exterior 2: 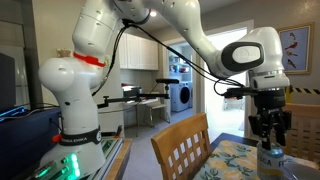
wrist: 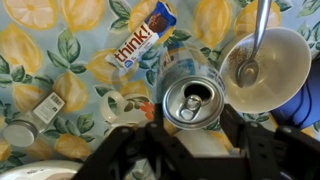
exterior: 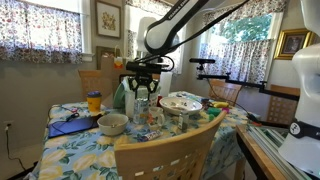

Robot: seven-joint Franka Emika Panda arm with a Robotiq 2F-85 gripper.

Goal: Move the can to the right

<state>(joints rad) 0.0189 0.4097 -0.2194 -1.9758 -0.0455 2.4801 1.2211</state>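
My gripper will set the can down on the tablecloth [exterior: 140, 126] [wrist: 184, 53], in the space that lies between the snack bar and the white bowl.
The can [wrist: 190, 100] is a silver drink can with an opened tab, held upright above the lemon-print tablecloth [wrist: 60, 60]. In the wrist view my gripper [wrist: 191, 118] has one black finger on each side of the can, and both fingers touch its wall. The can also shows under my gripper [exterior 2: 268, 140] in an exterior view [exterior 2: 270, 160], near the table's edge. In an exterior view my gripper [exterior: 143, 88] hangs over the middle of the table, with the can [exterior: 141, 108] partly hidden among clutter.
A think! snack bar [wrist: 140, 40] lies just beyond the can. A white bowl [wrist: 285, 60] with a spoon [wrist: 250, 60] stands close beside it. A plate [exterior: 182, 102], a small bowl [exterior: 112, 123], a yellow cup [exterior: 94, 101] and a wooden chair [exterior: 165, 150] crowd the table.
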